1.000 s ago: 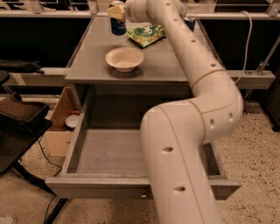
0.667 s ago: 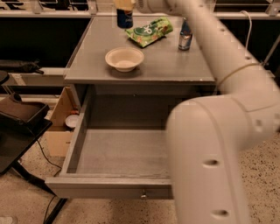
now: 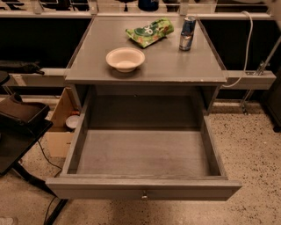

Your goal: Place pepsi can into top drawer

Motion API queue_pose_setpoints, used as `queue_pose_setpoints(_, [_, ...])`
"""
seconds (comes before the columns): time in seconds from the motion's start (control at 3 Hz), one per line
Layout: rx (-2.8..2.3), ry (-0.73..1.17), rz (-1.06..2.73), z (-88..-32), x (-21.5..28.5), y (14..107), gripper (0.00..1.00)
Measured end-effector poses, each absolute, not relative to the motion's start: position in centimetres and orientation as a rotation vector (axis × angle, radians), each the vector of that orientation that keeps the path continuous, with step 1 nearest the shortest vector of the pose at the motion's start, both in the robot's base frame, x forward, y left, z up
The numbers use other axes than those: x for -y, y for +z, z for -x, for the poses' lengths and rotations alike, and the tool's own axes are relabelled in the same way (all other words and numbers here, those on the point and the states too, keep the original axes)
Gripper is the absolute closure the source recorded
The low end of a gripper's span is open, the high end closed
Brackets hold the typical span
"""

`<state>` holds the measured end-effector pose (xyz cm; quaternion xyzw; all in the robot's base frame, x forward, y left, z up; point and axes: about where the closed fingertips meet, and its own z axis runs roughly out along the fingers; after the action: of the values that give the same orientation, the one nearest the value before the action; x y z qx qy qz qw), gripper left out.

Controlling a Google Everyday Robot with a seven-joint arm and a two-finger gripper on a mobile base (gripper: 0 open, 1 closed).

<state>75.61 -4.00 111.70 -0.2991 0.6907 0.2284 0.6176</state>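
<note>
Next, I release the pepsi can on the top drawer's bottom near the back [image 3: 169, 142], towards the white cable's side.
The top drawer [image 3: 69, 151] of the grey cabinet is pulled wide open and holds nothing; its small round knob [image 3: 143, 196] shows at the front centre. A dark blue rounded shape [image 3: 148, 4] sits at the top edge of the camera view, above the far side of the cabinet top; it looks like the lower part of the pepsi can, with no logo showing. The gripper is out of view, above the top edge of the frame. No part of the arm is clearly seen.
On the cabinet top [image 3: 175, 66] stand a white bowl [image 3: 125, 58], a green snack bag [image 3: 149, 31] and a slim blue-and-silver can [image 3: 188, 33]. A cardboard box [image 3: 61, 127] and black equipment [image 3: 22, 118] are at the left. A white cable [image 3: 246, 44] hangs at the right.
The white arm that filled the right and front of the view has moved up and out of frame. The dark blue can went up with it to the top edge.
</note>
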Motion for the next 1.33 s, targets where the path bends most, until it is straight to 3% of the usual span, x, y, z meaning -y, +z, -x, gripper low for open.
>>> queue_pose_setpoints(0.67, [-1.671, 0.519, 0.692, -65.4, 8.0, 105.1, 1.0])
queue_pose_setpoints(1.33, [-1.855, 0.46, 0.621, -62.2, 11.1, 85.9, 1.0])
